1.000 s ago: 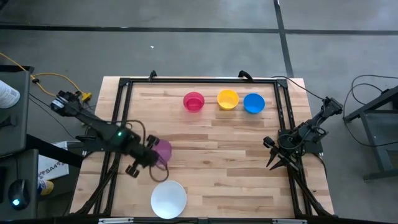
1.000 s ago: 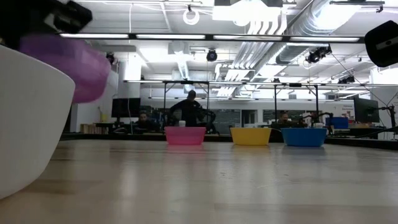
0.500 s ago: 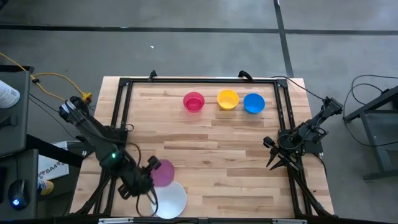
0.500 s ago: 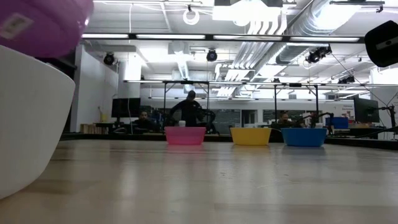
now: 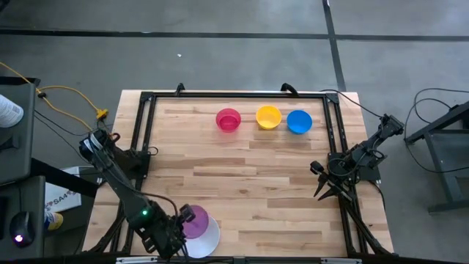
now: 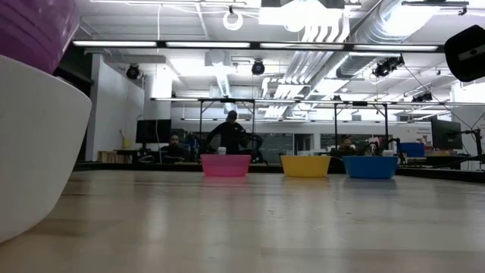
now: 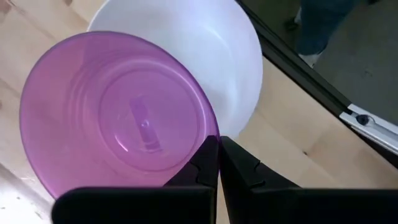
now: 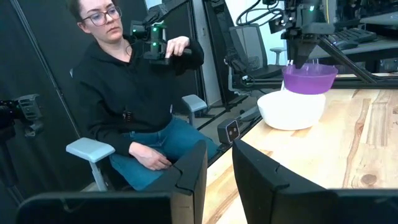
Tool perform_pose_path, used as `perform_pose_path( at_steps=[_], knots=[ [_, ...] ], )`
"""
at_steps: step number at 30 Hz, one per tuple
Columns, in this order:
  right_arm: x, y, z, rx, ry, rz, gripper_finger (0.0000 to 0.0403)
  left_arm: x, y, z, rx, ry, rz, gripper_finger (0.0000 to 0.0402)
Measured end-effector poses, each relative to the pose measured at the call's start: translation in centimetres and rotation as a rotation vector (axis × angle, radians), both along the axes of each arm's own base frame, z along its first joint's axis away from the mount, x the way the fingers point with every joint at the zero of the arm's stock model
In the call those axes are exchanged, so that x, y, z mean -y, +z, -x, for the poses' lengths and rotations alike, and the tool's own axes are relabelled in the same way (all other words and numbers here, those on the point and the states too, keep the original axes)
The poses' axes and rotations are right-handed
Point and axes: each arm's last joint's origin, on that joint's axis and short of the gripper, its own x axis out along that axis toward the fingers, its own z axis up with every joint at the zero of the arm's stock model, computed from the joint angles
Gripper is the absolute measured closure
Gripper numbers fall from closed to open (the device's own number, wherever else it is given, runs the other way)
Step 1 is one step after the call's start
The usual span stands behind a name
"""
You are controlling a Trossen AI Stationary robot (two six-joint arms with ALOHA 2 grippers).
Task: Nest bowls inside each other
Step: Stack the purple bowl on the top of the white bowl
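The robot's left gripper needs to release the purple bowl inside the white bowl [image 5: 198, 235] [image 7: 178, 50], so that it is nested down in the middle of the white one.
My left gripper [image 7: 219, 142] is shut on a purple bowl [image 5: 195, 220] and holds it over the white bowl [image 5: 211, 238], which stands on its base at the table's near left. The right wrist view shows the purple bowl [image 8: 309, 78] just above the white bowl [image 8: 292, 109]. Pink-red [image 5: 229, 119], yellow [image 5: 268, 117] and blue [image 5: 299, 122] bowls stand in a row at the far edge. My right gripper [image 5: 322, 195] waits open at the right edge, touching nothing. My left gripper pinches the purple bowl's rim [image 7: 210, 132] between its two fingers, one on the inner side of the wall and one on the outer. The fingers come from above, pointing steeply down. The bowl hangs mouth up, lifted clear of the table, above the white bowl.
A black metal frame [image 5: 146, 99] runs around the wooden tabletop. A seated person [image 8: 134, 93] with a hand-held controller shows beyond the table's near edge. Bare wood [image 5: 256, 183] lies between the far row of bowls and the near-left pair.
My left gripper has carried the purple bowl toward the table's near edge, turning as it went. The bowl has stayed lifted and shut in the fingers and has come from beside the white bowl to over it.
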Motion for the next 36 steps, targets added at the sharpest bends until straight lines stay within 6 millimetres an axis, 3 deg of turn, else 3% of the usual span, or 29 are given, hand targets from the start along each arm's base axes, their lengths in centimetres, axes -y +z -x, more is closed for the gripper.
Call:
perform_pose_path(
  at_steps=[11, 36],
  knots=[
    [0.0, 0.0, 0.0, 0.0, 0.0, 0.0, 0.0332, 1.7, -1.4, -1.2, -0.006, -0.022, 0.085, 0.0401],
    [0.0, 0.0, 0.0, 0.0, 0.0, 0.0, 0.0332, 3.0, -5.2, -2.5, -0.06, -0.042, 0.013, 0.0396]
  ],
)
